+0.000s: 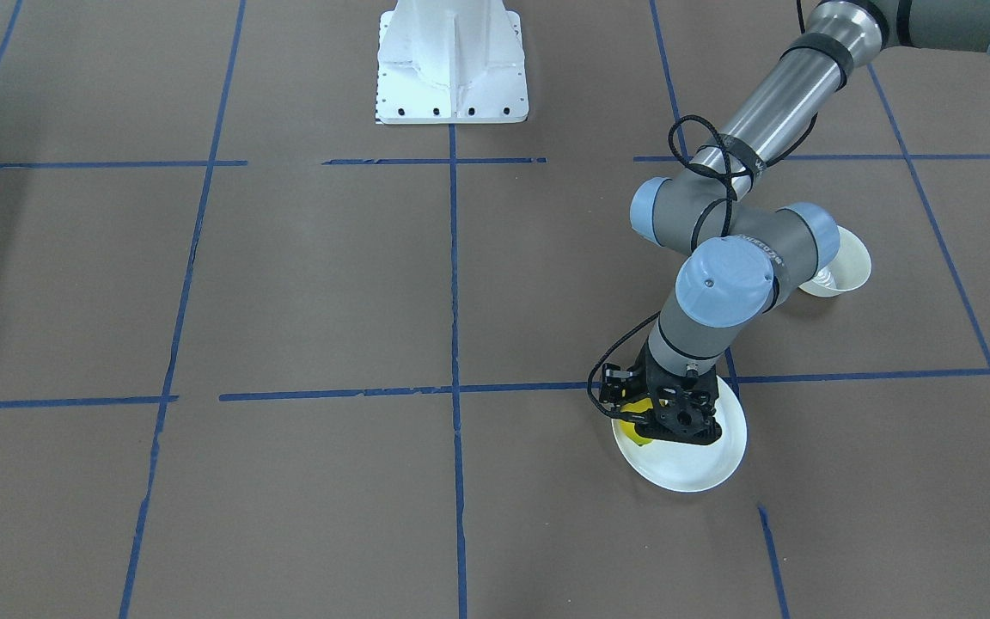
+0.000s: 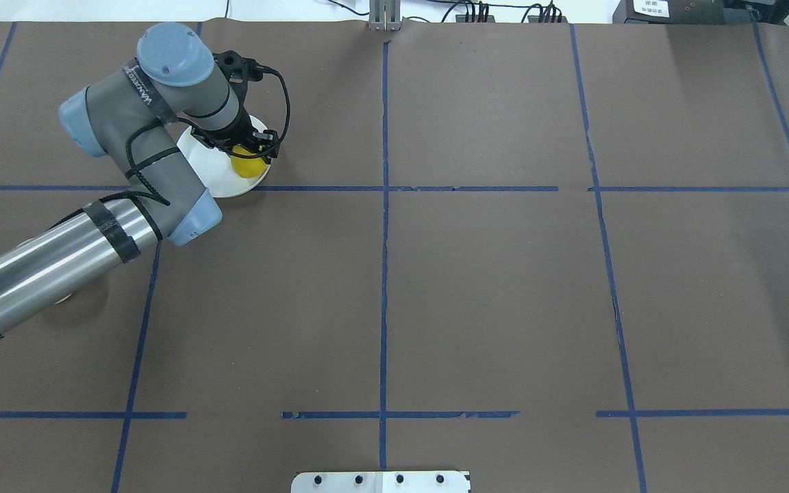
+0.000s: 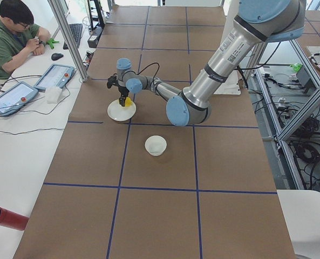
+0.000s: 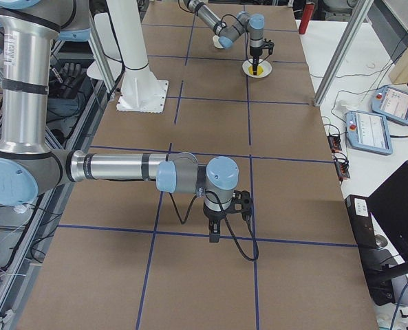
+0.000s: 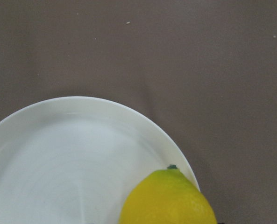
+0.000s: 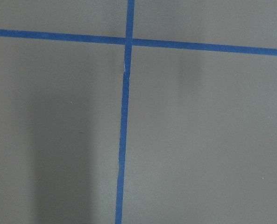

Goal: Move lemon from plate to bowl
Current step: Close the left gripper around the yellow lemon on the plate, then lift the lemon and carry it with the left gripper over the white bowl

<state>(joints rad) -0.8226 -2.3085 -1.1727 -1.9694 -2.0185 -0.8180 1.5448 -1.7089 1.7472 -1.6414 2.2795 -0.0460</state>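
Next, the left gripper releases the yellow lemon inside the small white bowl (image 1: 834,261), partly behind the left arm.
The yellow lemon (image 2: 247,167) lies on the white plate (image 2: 213,174), near its rim, as the left wrist view shows (image 5: 168,198). My left gripper (image 2: 252,149) is down over the lemon, with its fingers at the fruit's sides (image 1: 656,423). It has not yet closed on the lemon. The small white bowl (image 3: 156,145) stands apart from the plate, partly behind the left arm in the front view (image 1: 847,266). My right gripper (image 4: 214,236) hangs well above bare table far from both dishes. It is wide open.
The brown table is marked with blue tape lines (image 2: 384,274). The white robot base (image 1: 452,64) stands at mid-table edge. An operator (image 3: 11,38) sits beyond the table's far side, with tablets (image 3: 54,75) on a side bench.
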